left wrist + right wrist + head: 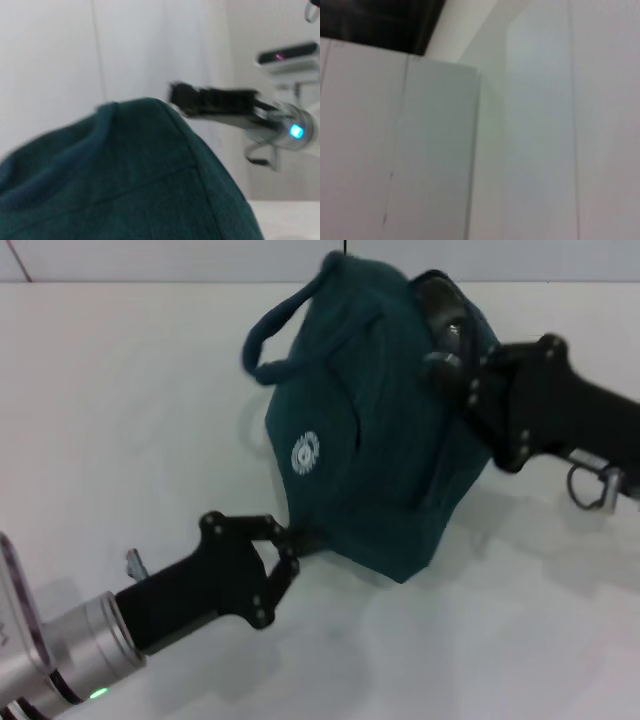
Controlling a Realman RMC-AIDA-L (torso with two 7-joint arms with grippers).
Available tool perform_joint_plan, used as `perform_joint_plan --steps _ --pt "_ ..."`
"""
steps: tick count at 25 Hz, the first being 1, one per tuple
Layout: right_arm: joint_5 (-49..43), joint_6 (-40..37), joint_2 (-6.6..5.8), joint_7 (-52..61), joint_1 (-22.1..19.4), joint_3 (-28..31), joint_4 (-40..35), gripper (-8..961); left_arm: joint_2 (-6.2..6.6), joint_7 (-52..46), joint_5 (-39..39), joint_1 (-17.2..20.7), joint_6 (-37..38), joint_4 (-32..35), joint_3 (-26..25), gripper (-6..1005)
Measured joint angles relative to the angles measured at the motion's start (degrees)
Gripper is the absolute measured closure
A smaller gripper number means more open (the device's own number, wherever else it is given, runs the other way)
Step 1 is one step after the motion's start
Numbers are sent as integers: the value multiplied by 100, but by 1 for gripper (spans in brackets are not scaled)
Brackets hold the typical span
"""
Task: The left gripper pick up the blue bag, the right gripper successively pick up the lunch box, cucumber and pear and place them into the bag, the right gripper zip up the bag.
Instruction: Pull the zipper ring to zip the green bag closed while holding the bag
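My left gripper will take the bag's side (306, 454) by the white logo before zipping, as it is holding the blue bag's lower corner, far from the bag's open top.
The blue bag (370, 440) stands tilted in the middle of the white table, with a white round logo (305, 452) on its side and its handle loop (270, 330) at the upper left. My left gripper (292, 540) is shut on the bag's lower left corner. My right gripper (445, 340) is against the bag's top right edge, by a dark opening. The bag also fills the lower part of the left wrist view (125, 175), with the right arm (220, 102) beyond it. Lunch box, cucumber and pear are out of view.
The white table (120, 420) spreads around the bag on all sides. A cable loop (590, 485) hangs under the right arm. The right wrist view shows white wall panels (445, 150) and a dark area at the top left.
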Motion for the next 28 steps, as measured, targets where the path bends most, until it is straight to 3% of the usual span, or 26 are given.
perform_joint_plan --steps 9,16,21,24,28 --pt "979 299 0 -536 -42 -1097 -34 936 -24 -10 -310 78 260 -37 -2 824" --pt "1014 295 0 -628 -75 -1193 -59 935 -10 -793 -314 -54 608 9 4 686" --pt "1020 313 0 -692 -62 -1269 -84 935 -17 -1416 -315 -398 400 -37 7 455" --pt "1026 325 0 -712 -51 -1292 -86 935 -45 -1470 -320 -445 323 -39 -8 213" --pt "1035 359 0 -754 -74 -1294 -88 936 -50 -1514 -440 -503 326 -86 -18 210"
